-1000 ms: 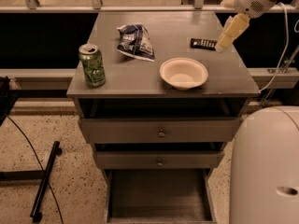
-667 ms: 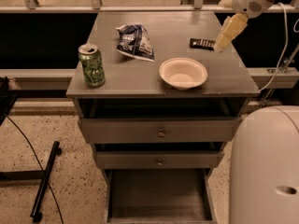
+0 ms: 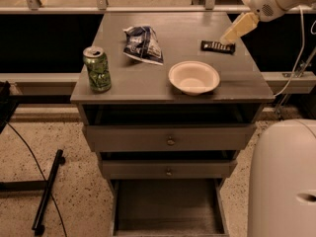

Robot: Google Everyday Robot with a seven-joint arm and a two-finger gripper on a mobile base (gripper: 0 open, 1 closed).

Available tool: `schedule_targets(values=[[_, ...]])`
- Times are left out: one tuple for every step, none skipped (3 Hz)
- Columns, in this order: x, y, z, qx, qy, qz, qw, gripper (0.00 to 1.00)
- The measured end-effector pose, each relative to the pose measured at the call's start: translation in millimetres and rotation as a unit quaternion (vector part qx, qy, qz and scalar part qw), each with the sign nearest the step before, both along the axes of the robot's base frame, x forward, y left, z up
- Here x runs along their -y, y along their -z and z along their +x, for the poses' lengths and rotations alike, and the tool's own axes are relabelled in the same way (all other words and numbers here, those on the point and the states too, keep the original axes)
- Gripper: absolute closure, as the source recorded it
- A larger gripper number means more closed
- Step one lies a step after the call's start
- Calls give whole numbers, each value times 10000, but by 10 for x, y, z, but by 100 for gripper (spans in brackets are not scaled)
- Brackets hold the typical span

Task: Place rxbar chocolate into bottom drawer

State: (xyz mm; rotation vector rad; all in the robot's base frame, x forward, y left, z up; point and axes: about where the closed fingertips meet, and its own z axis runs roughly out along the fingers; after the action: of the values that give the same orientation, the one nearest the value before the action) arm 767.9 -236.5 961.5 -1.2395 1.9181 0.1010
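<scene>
Next, I close my gripper on the end of the rxbar chocolate (image 3: 230, 49) that is farther from the snack bag.
The rxbar chocolate (image 3: 217, 46), a small black bar with white lettering, lies flat on the grey cabinet top (image 3: 148, 78) at the back right. My gripper (image 3: 229, 37), with cream-coloured fingers, hangs from the white arm at the upper right. Its tip is just above the bar's right end and holds nothing. The bottom drawer (image 3: 168, 206) is pulled open at the foot of the cabinet, with a bare flat floor.
A white bowl (image 3: 194, 77) sits on the top in front of the bar. A dark-blue-and-white snack bag (image 3: 143, 44) and a green can (image 3: 97, 68) stand to the left. Two knobbed drawers (image 3: 170, 140) are above the open one. The robot's white body (image 3: 281, 181) fills the lower right.
The gripper has shifted slightly to the back and to the left near the bar's right end. The bar and the other objects have not moved.
</scene>
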Motion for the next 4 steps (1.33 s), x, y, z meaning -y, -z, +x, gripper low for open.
schedule_targets(values=[[189, 92, 264, 94, 694, 610, 9957, 0], [331, 359, 368, -109, 1114, 1017, 9885, 0], [331, 670, 427, -327, 1159, 1220, 9852, 0], [344, 950, 462, -479, 1131, 1353, 9832, 0]])
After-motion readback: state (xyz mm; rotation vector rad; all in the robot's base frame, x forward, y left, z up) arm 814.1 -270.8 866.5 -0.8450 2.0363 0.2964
